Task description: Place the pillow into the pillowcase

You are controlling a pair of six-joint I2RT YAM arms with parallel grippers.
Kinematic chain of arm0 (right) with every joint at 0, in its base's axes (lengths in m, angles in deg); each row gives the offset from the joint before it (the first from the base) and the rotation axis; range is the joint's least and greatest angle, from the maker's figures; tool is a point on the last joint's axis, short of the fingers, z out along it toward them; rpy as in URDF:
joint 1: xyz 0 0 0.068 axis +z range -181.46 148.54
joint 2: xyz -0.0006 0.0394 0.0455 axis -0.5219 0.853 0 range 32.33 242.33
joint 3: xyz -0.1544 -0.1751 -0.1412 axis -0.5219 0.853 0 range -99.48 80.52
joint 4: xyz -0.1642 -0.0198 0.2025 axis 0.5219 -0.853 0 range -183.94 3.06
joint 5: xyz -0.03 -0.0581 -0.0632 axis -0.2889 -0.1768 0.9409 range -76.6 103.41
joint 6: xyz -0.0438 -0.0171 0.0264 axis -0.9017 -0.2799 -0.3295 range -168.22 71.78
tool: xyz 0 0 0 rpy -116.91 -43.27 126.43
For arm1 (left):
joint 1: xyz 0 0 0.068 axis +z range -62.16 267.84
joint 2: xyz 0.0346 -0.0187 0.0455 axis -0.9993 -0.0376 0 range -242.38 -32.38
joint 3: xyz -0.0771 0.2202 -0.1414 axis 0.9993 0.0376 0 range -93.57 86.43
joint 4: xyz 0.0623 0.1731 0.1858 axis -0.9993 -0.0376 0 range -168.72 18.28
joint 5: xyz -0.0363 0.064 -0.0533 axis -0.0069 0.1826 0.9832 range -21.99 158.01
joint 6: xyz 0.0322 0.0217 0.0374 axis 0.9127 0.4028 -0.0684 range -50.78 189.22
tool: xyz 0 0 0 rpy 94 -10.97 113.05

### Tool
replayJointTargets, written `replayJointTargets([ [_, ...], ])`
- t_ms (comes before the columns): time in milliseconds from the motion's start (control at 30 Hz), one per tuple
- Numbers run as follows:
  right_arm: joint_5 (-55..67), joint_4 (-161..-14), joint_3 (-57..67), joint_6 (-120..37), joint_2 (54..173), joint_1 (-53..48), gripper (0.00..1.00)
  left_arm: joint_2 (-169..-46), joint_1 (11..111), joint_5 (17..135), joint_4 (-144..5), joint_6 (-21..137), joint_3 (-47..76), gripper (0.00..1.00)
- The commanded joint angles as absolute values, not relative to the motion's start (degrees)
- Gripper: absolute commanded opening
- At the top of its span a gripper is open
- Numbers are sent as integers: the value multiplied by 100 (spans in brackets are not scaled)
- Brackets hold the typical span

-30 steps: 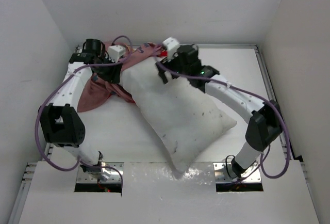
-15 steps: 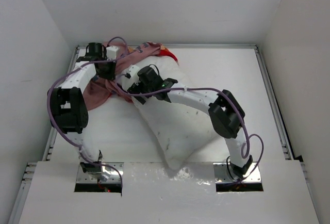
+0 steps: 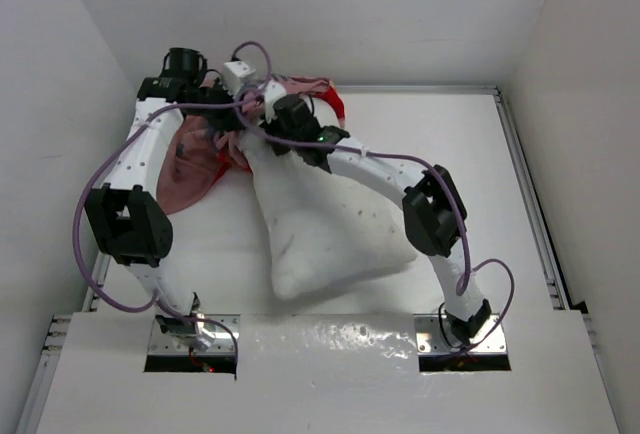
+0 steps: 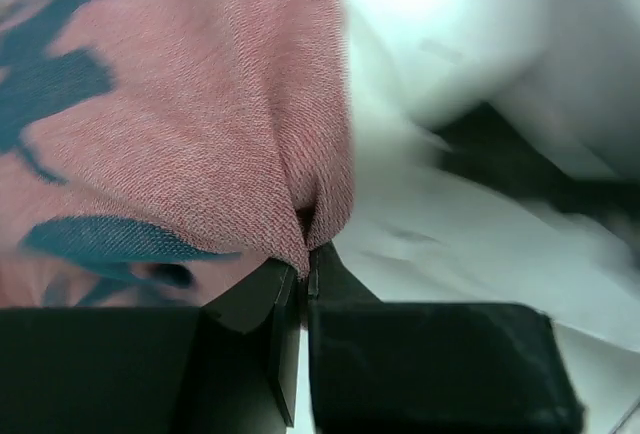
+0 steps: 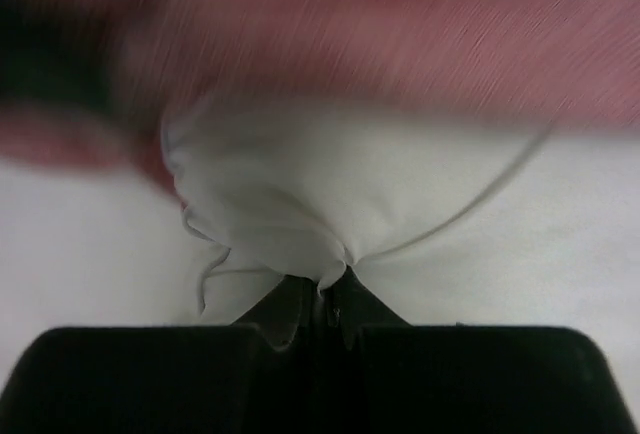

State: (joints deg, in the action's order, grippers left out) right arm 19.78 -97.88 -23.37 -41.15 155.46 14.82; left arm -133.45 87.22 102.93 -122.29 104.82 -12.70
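My left gripper will open and take the cloth (image 3: 314, 87) beside the pillowcase's red edge at the pillow's far end, because it is pinching a fold away from that edge.
The white pillow (image 3: 330, 219) lies slantwise mid-table, its far corner up against the pillowcase (image 3: 190, 169), a heap of faded pink cloth at the back left with a red edge showing. My left gripper (image 3: 228, 114) is at the heap's top. In the left wrist view this gripper (image 4: 305, 256) is shut on a pinched fold of the pink pillowcase (image 4: 200, 104). My right gripper (image 3: 262, 137) reaches over the pillow's far-left corner. In the right wrist view it (image 5: 335, 282) is shut on a bunched tip of the pillow (image 5: 330, 184), just under the pillowcase (image 5: 400, 44).
White walls close in the table at the left (image 3: 60, 104), the back and the right. A raised rail (image 3: 525, 174) runs along the right side. Purple cables loop off both arms. The right arm's elbow (image 3: 432, 216) hangs just to the right of the pillow, over bare table.
The right arm swung left across the pillow and shut on its far-left corner. The left gripper closed on the pillowcase. The pillow's near end swung left and farther from the front edge.
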Motion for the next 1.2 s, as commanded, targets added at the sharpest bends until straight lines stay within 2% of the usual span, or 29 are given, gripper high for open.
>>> replayJointTargets([
  [0, 2402, -8398, -2917, -2427, 15547, 994, 0, -12993, 7821, 10932, -13964, 11833, -1771, 0],
  [100, 3208, -7615, -2864, -2167, 15450, 844, 0, -13020, 7555, 11396, -14274, 12257, -1719, 0],
  [267, 3853, -7683, -2707, -1826, 15538, 862, 0, -13230, 7536, 12984, -14718, 12484, -2418, 0],
  [333, 4177, -7527, -2391, -1509, 15451, 853, 0, -13319, 7545, 13225, -14722, 12231, -2588, 0],
  [400, 4162, -7281, -2038, -1403, 15397, 818, 0, -13170, 7554, 13428, -14731, 12231, -2484, 0],
  [467, 3410, -6939, -1863, -1725, 15511, 800, 0, -13029, 7563, 13210, -14722, 12309, -2161, 0],
  [500, 2867, -6719, -1696, -1867, 15494, 809, 0, -13002, 7571, 13060, -14722, 12345, -2011, 13],
  [533, 2252, -6508, -1503, -1982, 15450, 809, 4, -12976, 7598, 12667, -14731, 12380, -1826, 25],
  [567, 1289, -6323, -1066, -2044, 15363, 800, 16, -12915, 7711, 12515, -14731, 12406, -1520, 34],
  [600, 940, -6121, -836, -2010, 15075, 791, 67, -12880, 7799, 12409, -14722, 12398, -1395, 42],
  [633, 710, -6067, -642, -2009, 14889, 783, 88, -12844, 7922, 12356, -14731, 12398, -1315, 50],
  [667, 534, -6066, -292, -2166, 14687, 774, 99, -12783, 8184, 12390, -14722, 12415, -1358, 54],
  [700, 541, -6301, -184, -2307, 14329, 739, 99, -12774, 8309, 12434, -14722, 12441, -1454, 59],
  [800, 585, -7250, -200, -2878, 13861, 686, 99, -13019, 8415, 12418, -14512, 12154, -2227, 64],
  [833, 576, -7479, -270, -3019, 13790, 677, 99, -13115, 8415, 12417, -14032, 11873, -2533, 64],
  [867, 558, -7995, -323, -3272, 13728, 642, 99, -13325, 8398, 12417, -13767, 11287, -2658, 63],
  [900, 436, -8252, -376, -3388, 13675, 616, 99, -13440, 8372, 12382, -13442, 10977, -2746, 52],
  [933, 322, -8481, -498, -3493, 13588, 563, 83, -13677, 8258, 12147, -12812, 10600, -2913, 40],
  [967, 25, -8988, -578, -3651, 13561, 415, 62, -13809, 8153, 11875, -12545, 9978, -3027, 22],
  [1033, 5, -9404, -805, -3539, 13525, 239, 16, -14282, 7776, 11118, -12261, 9779, -3536, 20],
  [1067, -82, -9711, -859, -3530, 13508, 46, 15, -14459, 7652, 10951, -12261, 9787, -3747, 30],
  [1100, -170, -9809, -912, -3521, 13482, -51, 22, -14774, 7442, 10697, -12243, 9761, -4132, 41],
  [1133, -162, -9871, -895, -3443, 13455, -253, 35, -14917, 7353, 10564, -12191, 9613, -4275, 50],
  [1167, -162, -9820, -860, -3355, 13429, -376, 58, -15049, 7265, 10354, -12112, 9507, -4416, 57],
])
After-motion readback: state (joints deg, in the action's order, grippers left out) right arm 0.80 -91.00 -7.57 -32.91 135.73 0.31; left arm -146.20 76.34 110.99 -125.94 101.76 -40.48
